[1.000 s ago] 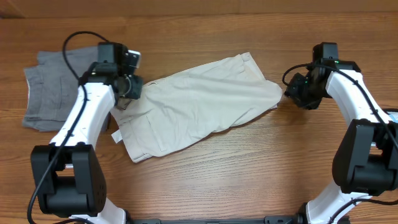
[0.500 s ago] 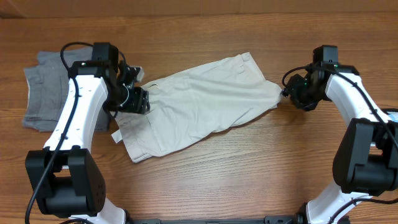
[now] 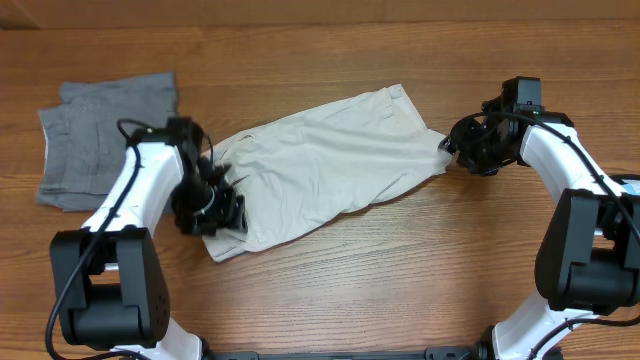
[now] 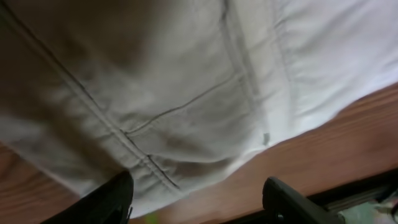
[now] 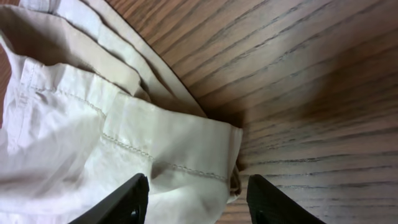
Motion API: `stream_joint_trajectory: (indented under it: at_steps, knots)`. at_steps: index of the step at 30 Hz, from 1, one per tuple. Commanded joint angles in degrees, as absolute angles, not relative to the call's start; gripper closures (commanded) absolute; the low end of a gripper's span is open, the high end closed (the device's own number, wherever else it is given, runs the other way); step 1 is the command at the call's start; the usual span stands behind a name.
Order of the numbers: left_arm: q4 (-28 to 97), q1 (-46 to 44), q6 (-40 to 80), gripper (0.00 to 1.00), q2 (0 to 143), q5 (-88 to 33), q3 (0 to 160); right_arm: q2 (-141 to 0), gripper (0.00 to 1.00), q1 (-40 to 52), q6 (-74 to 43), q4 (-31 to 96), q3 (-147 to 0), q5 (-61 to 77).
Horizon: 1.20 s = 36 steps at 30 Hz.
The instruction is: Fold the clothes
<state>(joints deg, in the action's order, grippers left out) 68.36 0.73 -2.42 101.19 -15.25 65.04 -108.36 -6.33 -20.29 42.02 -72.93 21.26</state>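
Observation:
The upper hem of the pale beige shorts sticks out crooked past the layers below, so I will pinch the hem corner (image 5: 227,188) with my right gripper and pull it straight before folding.
The pale beige shorts (image 3: 320,165) lie spread flat and slanted across the middle of the wooden table. My left gripper (image 3: 212,212) is open, low over the shorts' near left corner; the left wrist view shows seamed beige cloth (image 4: 186,93) and its edge between the open fingers (image 4: 196,202). My right gripper (image 3: 456,148) is open at the shorts' right corner. In the right wrist view the stitched hem corner (image 5: 186,155) lies between the open fingers (image 5: 196,199), which do not pinch it.
Darker grey shorts (image 3: 95,140) lie at the far left of the table, beyond the left arm. Bare wood (image 3: 400,270) runs along the front. A light-blue item shows at the right edge (image 3: 632,185).
My left gripper moved from the shorts' upper left corner down toward the near left corner. My right gripper shifted slightly left, closer over the right corner. The shorts have not moved.

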Motion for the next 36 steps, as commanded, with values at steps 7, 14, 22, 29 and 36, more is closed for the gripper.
stream_joint_trajectory:
  at_steps: [7,14,22,29,36]
  knots:
    - [57.52,0.4,5.43,0.9,101.03,-11.7,53.95,-107.18,0.45,-6.44,-19.27,41.1,-72.69,21.98]
    - [60.71,0.4,4.1,0.96,101.01,-15.07,56.86,-109.84,0.78,-6.39,-19.49,41.21,-72.69,22.39]
    - [69.67,1.72,1.28,0.96,100.07,-6.63,62.94,-110.61,0.7,-6.61,-18.98,42.37,-72.69,21.06]
    - [69.38,2.35,1.28,0.96,100.05,-6.37,63.18,-111.22,0.39,-5.32,-17.96,43.22,-71.77,20.58]
    - [70.43,2.35,1.78,0.96,100.05,-2.52,63.18,-111.07,0.96,-5.65,-17.91,40.75,-69.52,20.58]
